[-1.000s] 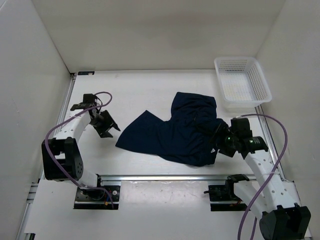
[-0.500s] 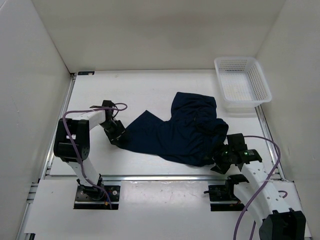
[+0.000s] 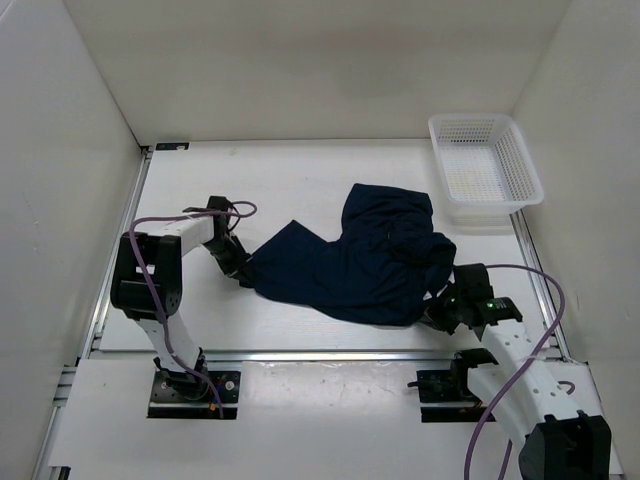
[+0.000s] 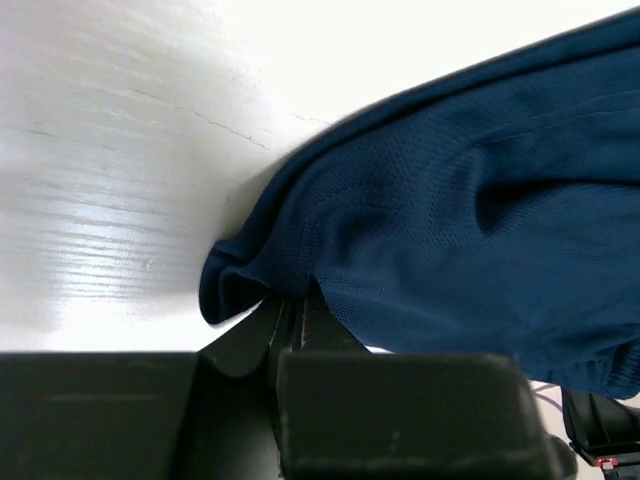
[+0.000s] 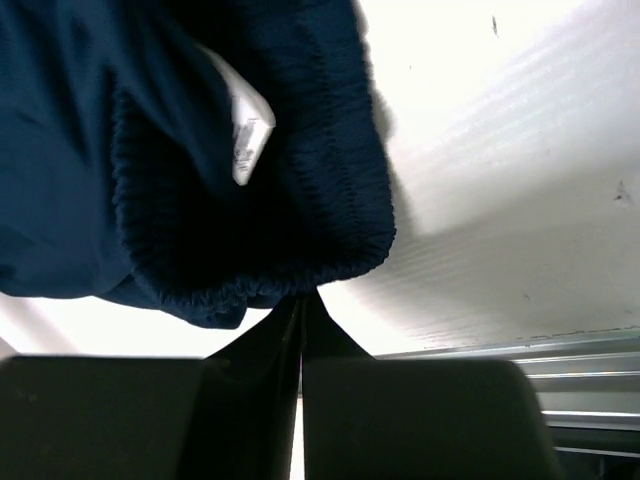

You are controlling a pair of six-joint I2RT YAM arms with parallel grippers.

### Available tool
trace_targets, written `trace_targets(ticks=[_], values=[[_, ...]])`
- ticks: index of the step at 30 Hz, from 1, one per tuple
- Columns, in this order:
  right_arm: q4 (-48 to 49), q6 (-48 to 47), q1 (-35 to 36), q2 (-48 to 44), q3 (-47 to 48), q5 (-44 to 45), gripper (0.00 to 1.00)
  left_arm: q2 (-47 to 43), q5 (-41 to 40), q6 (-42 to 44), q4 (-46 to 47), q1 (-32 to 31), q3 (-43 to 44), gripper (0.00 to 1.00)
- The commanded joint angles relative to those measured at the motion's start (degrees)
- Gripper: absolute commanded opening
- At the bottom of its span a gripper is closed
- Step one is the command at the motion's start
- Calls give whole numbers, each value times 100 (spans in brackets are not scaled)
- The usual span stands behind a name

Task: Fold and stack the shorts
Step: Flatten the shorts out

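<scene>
I need to open my right gripper, as its shut fingers only meet the lower edge of the waistband, and take the waistband's corner (image 5: 362,255) deeper before both grippers lift the shorts.
The dark navy shorts (image 3: 350,265) lie spread and rumpled on the white table, the waistband toward the right. My left gripper (image 3: 243,270) is at the tip of the left leg. In the left wrist view it is shut (image 4: 290,305) with a fold of the leg's hem (image 4: 240,285) pinched between the fingertips. My right gripper (image 3: 440,308) is at the near right edge of the shorts. Seen from the right wrist, it is shut (image 5: 305,298) with its tips at the lower rim of the gathered waistband (image 5: 260,255), beside a white label (image 5: 248,135).
A white mesh basket (image 3: 485,165) stands at the far right corner. White walls close in the left, back and right sides. A metal rail (image 3: 330,353) runs along the near edge, and the right gripper is just above it.
Both grippers have closed. The left one came in from the left to the leg's hem. The right one dropped toward the near edge, down to the waistband.
</scene>
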Motion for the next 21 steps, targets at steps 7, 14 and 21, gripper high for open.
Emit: trace_targets(ticks=[7,14,21], values=[[-331,-475,35,-214,766,474,14,-806,-175,-10,-170,351,538,10],[-50,-89,35,-275,625,-184,86,-912,-18,42,-223,351,704,10],[282,-141,35,346,837,-325,87,-860,-17,42,-337,351,1003,10]])
